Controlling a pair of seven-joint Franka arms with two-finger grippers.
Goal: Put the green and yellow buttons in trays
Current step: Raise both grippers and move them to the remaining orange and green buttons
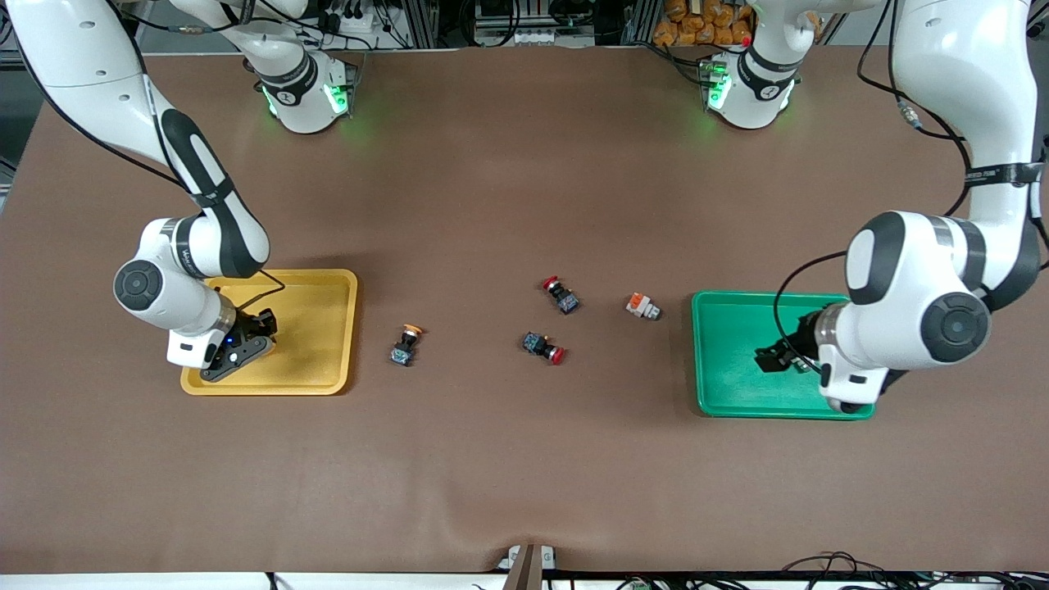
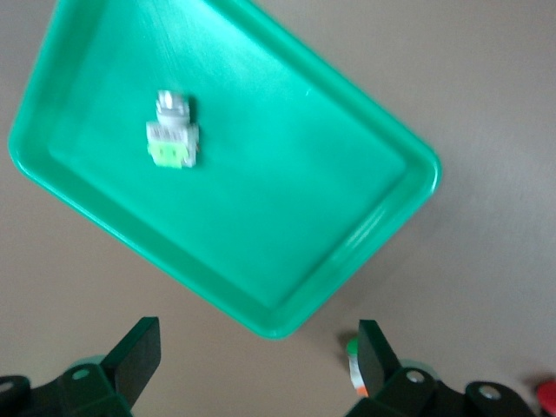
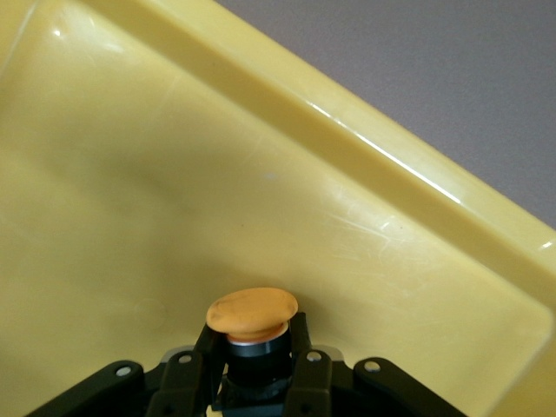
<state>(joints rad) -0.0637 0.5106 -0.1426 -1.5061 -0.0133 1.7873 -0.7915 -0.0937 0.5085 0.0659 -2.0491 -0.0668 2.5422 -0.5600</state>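
Observation:
Next, my left gripper closes on the white body (image 1: 642,306) (image 2: 357,376) of the grey-white switch that has the orange block, beside the green tray.
My right gripper (image 1: 261,324) is low inside the yellow tray (image 1: 328,287) and is shut on a black-bodied switch with a yellow-orange cap (image 3: 252,311); its fingers (image 3: 196,346) clamp the body. My left gripper (image 1: 764,359) is open and empty above the green tray (image 1: 729,393). A grey-white switch with a green block (image 2: 172,132) lies in that tray (image 2: 287,226). A second yellow-capped switch (image 1: 406,344) lies on the table beside the yellow tray. A grey-white switch with an orange block (image 1: 643,306) lies beside the green tray, partly hidden by a finger in the left wrist view (image 2: 353,365).
Two black switches with red caps (image 1: 561,295) (image 1: 543,347) lie mid-table between the trays. The arm bases stand along the table edge farthest from the front camera. The brown table cover (image 1: 524,475) stretches toward the front camera.

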